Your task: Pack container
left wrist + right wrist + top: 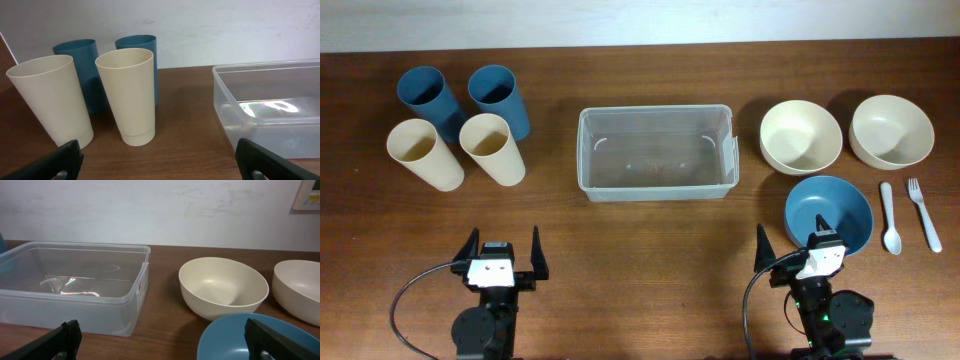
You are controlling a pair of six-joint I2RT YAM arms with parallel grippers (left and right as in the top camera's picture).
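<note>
My right gripper will go to the blue bowl next and close on the near part of its rim [860, 241], next to the white spoon.
The clear plastic container [656, 151] sits empty at the table's middle; it also shows in the left wrist view [280, 107] and the right wrist view [75, 282]. Two blue cups [428, 98] [500, 96] and two cream cups [424, 154] [492, 148] stand at the left. Two cream bowls [801, 137] [891, 131] and a blue bowl [828, 213] sit at the right. My left gripper [503, 252] is open and empty near the front edge. My right gripper [798, 245] is open and empty, just in front of the blue bowl [250, 337].
A white spoon [889, 218] and a white fork [922, 213] lie at the far right beside the blue bowl. The cream cups [127, 95] stand close in front of the left wrist camera.
</note>
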